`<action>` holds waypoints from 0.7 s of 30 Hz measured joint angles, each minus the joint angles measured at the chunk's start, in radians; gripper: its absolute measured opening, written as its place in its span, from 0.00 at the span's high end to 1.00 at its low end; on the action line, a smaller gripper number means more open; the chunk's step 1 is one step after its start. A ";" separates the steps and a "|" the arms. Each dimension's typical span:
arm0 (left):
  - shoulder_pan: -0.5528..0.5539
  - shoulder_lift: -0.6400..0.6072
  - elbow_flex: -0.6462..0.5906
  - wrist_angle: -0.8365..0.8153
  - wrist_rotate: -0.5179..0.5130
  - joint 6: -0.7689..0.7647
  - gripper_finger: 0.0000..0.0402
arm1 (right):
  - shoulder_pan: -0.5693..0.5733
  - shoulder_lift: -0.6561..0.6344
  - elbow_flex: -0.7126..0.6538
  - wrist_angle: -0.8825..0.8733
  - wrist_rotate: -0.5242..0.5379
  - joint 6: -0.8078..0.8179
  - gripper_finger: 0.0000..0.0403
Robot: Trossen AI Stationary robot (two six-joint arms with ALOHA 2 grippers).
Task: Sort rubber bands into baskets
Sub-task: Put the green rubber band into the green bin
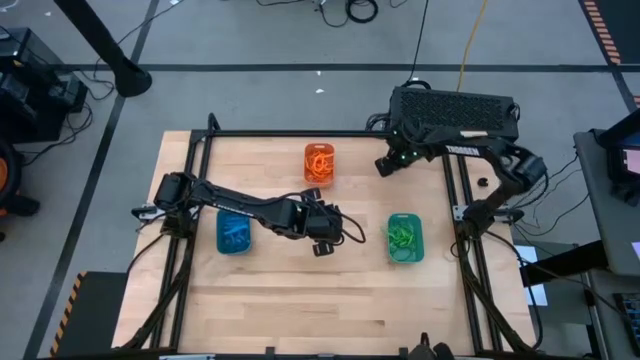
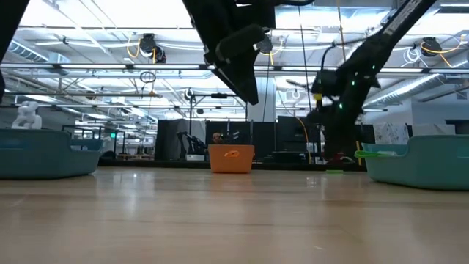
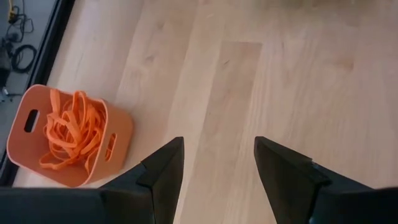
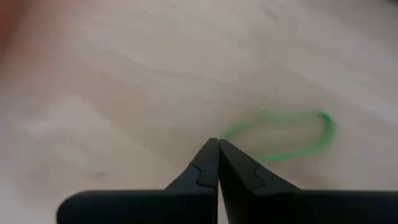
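My right gripper's fingers are shut above the green rubber band on the wood, so I need to open them, reach lower and pinch the rubber band's near end (image 4: 231,132) before lifting.
Three baskets stand on the wooden table: an orange basket (image 1: 319,163) at the far middle holding orange rubber bands (image 3: 71,127), a blue basket (image 1: 235,232) on the left with blue bands, and a teal-green basket (image 1: 404,238) on the right with green bands. My left gripper (image 3: 217,162) hangs open over bare wood between the blue and green baskets (image 1: 325,240). My right gripper (image 4: 218,144) is just above the table near the far right corner (image 1: 383,166), shut and empty over a green rubber band (image 4: 280,134). My right gripper does not yet hold the green band, which lies on the wood just beyond the free ends of its two fingers. The fingers come from above, slanting down. The loop (image 4: 311,140) spreads out open beyond the fingertips, on the wood.
A black frame (image 1: 300,132) runs along the table's far and side edges. One green band hangs over the teal-green basket's rim (image 2: 374,152). Bare wood (image 1: 320,300) fills the near half of the table.
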 joint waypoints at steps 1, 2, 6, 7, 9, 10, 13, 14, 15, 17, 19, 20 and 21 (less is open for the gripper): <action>0.000 0.000 0.000 0.002 0.000 0.000 0.49 | 0.010 -0.025 0.001 0.005 -0.012 0.002 1.00; 0.000 0.000 0.000 0.003 0.000 0.000 0.49 | 0.021 -0.048 0.001 0.002 -0.017 0.002 1.00; 0.000 0.000 0.000 0.006 0.000 0.000 0.49 | 0.063 -0.137 0.001 -0.009 -0.011 0.008 1.00; 0.000 0.000 0.000 0.008 0.000 -0.001 0.49 | 0.070 -0.158 0.001 -0.009 -0.010 0.008 1.00; 0.000 0.000 -0.011 0.030 0.000 -0.001 0.49 | 0.080 -0.190 0.001 -0.021 0.010 0.014 1.00; 0.000 0.000 -0.017 0.038 0.000 -0.001 0.49 | 0.084 -0.198 0.001 -0.029 0.027 0.018 1.00; 0.000 0.001 -0.027 0.059 0.009 -0.001 0.49 | 0.083 -0.192 0.001 -0.046 0.039 0.021 0.99; 0.000 0.001 -0.027 0.060 0.010 -0.002 0.49 | 0.079 -0.178 0.001 -0.046 0.038 0.028 0.99; 0.000 0.001 -0.027 0.063 0.012 -0.002 0.49 | 0.077 -0.160 0.001 -0.049 0.043 0.032 0.97; -0.002 0.001 -0.027 0.070 0.015 -0.002 0.49 | 0.074 -0.113 0.001 -0.052 0.088 0.034 0.94; -0.006 0.001 -0.027 0.079 0.016 -0.001 0.49 | 0.073 -0.067 0.001 -0.052 0.157 0.035 0.89; -0.009 0.001 -0.027 0.082 0.016 -0.002 0.49 | 0.073 -0.045 0.001 -0.052 0.184 0.034 0.87; -0.012 0.001 -0.027 0.083 0.017 -0.002 0.49 | 0.072 -0.029 0.001 -0.053 0.198 0.027 0.84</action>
